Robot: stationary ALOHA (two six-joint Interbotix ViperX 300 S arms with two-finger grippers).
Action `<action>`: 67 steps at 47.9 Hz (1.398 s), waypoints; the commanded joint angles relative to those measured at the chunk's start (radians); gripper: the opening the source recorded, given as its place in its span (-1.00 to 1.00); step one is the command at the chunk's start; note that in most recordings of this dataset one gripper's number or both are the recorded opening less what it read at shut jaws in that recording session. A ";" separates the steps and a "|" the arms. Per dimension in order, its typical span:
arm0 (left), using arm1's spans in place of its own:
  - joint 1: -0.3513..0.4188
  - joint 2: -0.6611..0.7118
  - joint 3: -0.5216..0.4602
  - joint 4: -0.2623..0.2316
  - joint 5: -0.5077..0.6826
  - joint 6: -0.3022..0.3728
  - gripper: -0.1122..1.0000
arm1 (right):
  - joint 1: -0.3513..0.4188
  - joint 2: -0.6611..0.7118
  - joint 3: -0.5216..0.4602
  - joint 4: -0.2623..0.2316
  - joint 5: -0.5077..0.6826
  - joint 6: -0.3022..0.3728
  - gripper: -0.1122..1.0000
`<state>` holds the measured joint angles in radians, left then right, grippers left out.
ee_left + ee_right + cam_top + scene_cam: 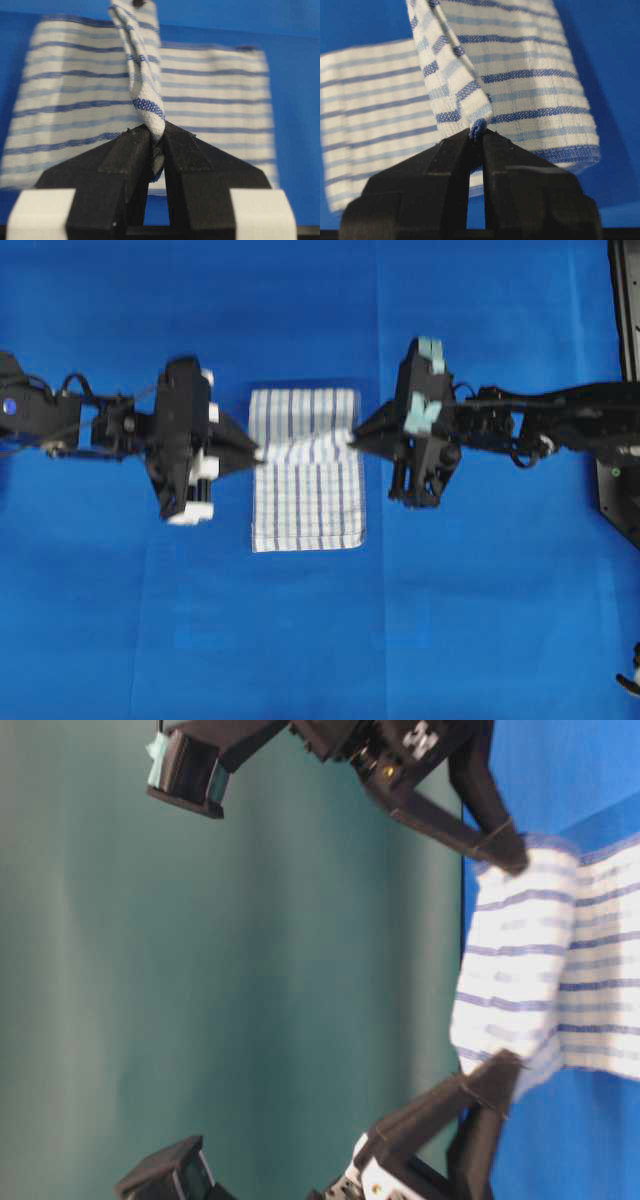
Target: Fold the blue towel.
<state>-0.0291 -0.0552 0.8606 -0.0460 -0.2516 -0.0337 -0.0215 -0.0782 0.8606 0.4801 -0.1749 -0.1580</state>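
Observation:
My right gripper will release the lifted corner of the white towel with blue stripes on the flat layer's near corner (360, 535) (342, 197), on its own side. That corner is now pinched at the gripper.
The towel (305, 480), white with thin blue stripes, lies in the middle of the table with part of it lifted and doubled over the rest. My left gripper (258, 453) is shut on its left edge. My right gripper (352, 437) is shut on the opposite edge. In the left wrist view the cloth (145, 90) rises bunched from between the black fingertips (131, 150). A hemmed corner of the towel (470, 100) is pinched at the right gripper (477, 134) in the right wrist view. From table level the lifted fold (520, 970) hangs stretched between both grippers.
A plain blue covering (320, 640) spreads over the whole table. A black frame (625, 300) stands at the right edge, beside the right arm's base (615, 490). A dark green backdrop (250, 980) fills the table-level view.

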 commanded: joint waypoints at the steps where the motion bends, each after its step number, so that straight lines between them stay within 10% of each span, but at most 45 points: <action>1: -0.049 -0.003 -0.018 -0.002 -0.009 -0.003 -0.70 | 0.028 -0.025 -0.006 0.011 0.000 -0.002 -0.64; 38: -0.123 0.140 -0.071 -0.002 -0.044 -0.002 -0.69 | 0.095 0.017 0.000 0.038 0.034 -0.005 -0.62; 56: -0.095 0.081 -0.029 -0.002 -0.003 0.008 0.31 | 0.101 0.018 -0.012 0.040 0.048 -0.003 0.87; 67: -0.087 -0.061 -0.011 0.002 0.109 0.031 0.59 | 0.100 -0.057 -0.008 0.021 0.054 -0.018 0.81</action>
<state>-0.1227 -0.0414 0.8514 -0.0460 -0.1687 -0.0092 0.0767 -0.0828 0.8682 0.5123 -0.1197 -0.1718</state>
